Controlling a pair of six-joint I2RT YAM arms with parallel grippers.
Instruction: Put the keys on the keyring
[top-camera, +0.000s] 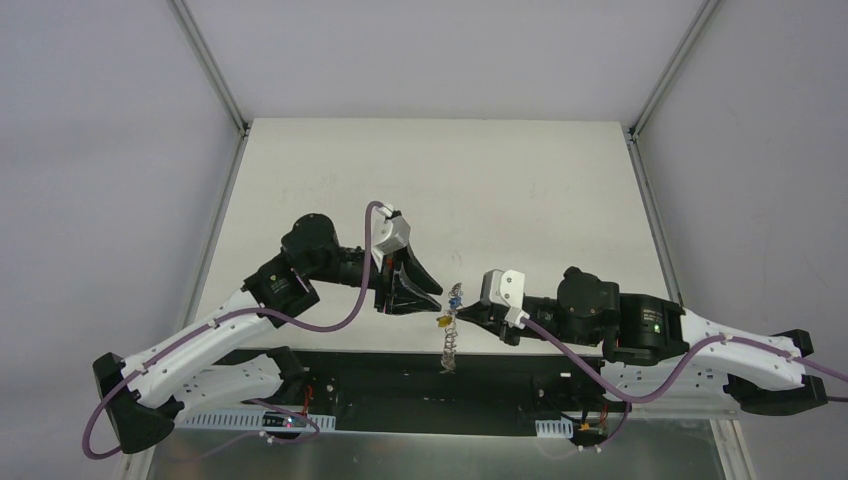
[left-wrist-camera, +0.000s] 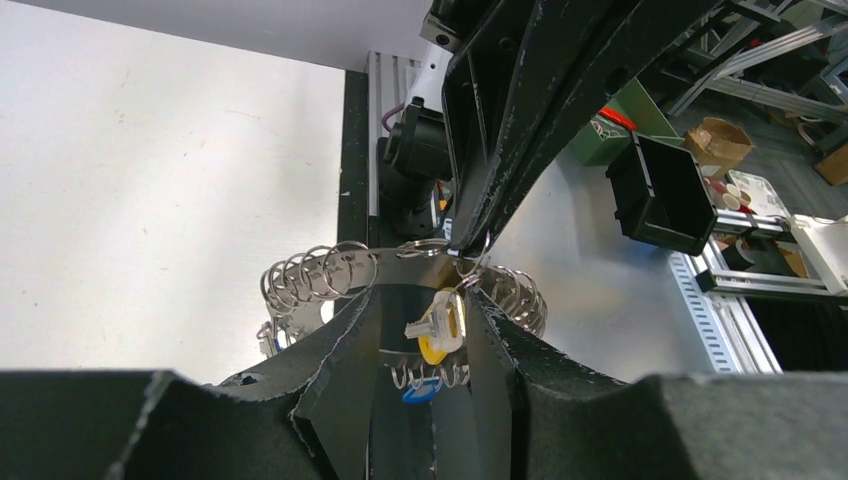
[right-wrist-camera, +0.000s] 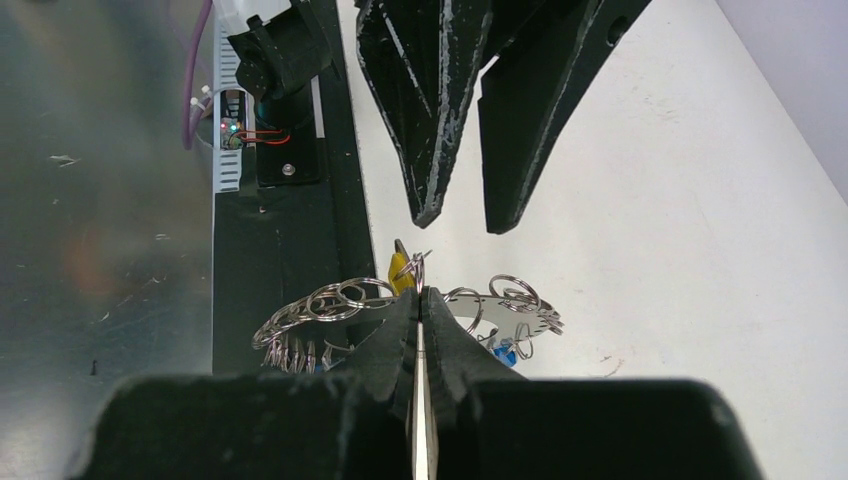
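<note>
The yellow key sits between my left gripper's fingers under the keyring's rim, so my left gripper needs to take the small loop (left-wrist-camera: 476, 262) above the key before my right gripper opens.
The keyring (top-camera: 451, 340) is a silvery ring fringed with small loops, held in the air near the table's front edge. My right gripper (right-wrist-camera: 418, 298) is shut on its rim (right-wrist-camera: 500, 310). A yellow key (left-wrist-camera: 440, 325) hangs from one loop just by that grip, in the gap between my left gripper's fingers (left-wrist-camera: 340, 330). The left gripper (left-wrist-camera: 420, 295) is open and its pads do not press the key. A blue key (left-wrist-camera: 420, 393) hangs lower on the ring and shows under it in the right wrist view (right-wrist-camera: 503, 352). From the right wrist, the left gripper (right-wrist-camera: 461, 226) points at the yellow key (right-wrist-camera: 400, 268).
Under the keyring runs the black base strip (top-camera: 400, 375) along the white table's (top-camera: 440, 190) near edge. Aluminium frame posts (top-camera: 215, 70) stand at the table's far corners. Off the table to the side are a black bin (left-wrist-camera: 660, 190) and cardboard boxes (left-wrist-camera: 720, 140).
</note>
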